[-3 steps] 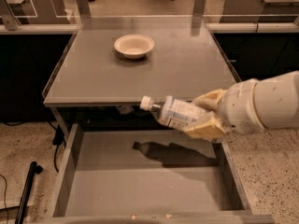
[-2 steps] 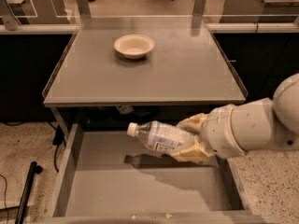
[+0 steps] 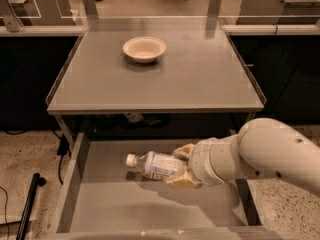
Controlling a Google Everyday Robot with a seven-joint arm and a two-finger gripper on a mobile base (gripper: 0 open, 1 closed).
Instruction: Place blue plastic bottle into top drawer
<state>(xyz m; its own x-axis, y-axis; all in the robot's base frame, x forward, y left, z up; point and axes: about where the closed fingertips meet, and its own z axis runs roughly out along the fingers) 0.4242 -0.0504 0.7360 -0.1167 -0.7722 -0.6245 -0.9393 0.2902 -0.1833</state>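
Note:
The robot's gripper needs to release the blue plastic bottle on the bottom of the open top drawer, just behind its middle (image 3: 167,171).
The blue plastic bottle (image 3: 154,165) lies on its side, white cap pointing left, low inside the open top drawer (image 3: 80,184). My gripper (image 3: 183,167) is shut on the bottle's base end, reaching in from the right on a thick white arm (image 3: 260,156). The bottle's shadow falls on the drawer bottom just below it; I cannot tell whether it touches the floor. The drawer is pulled out under the tabletop.
A cream round bowl (image 3: 144,49) sits on the grey tabletop (image 3: 200,79) at the back middle. A dark stick (image 3: 27,206) leans on the speckled floor at the left. Desks and a chair stand behind the table.
The gripper has carried the bottle down and leftward, from level with the table's front edge into the open drawer.

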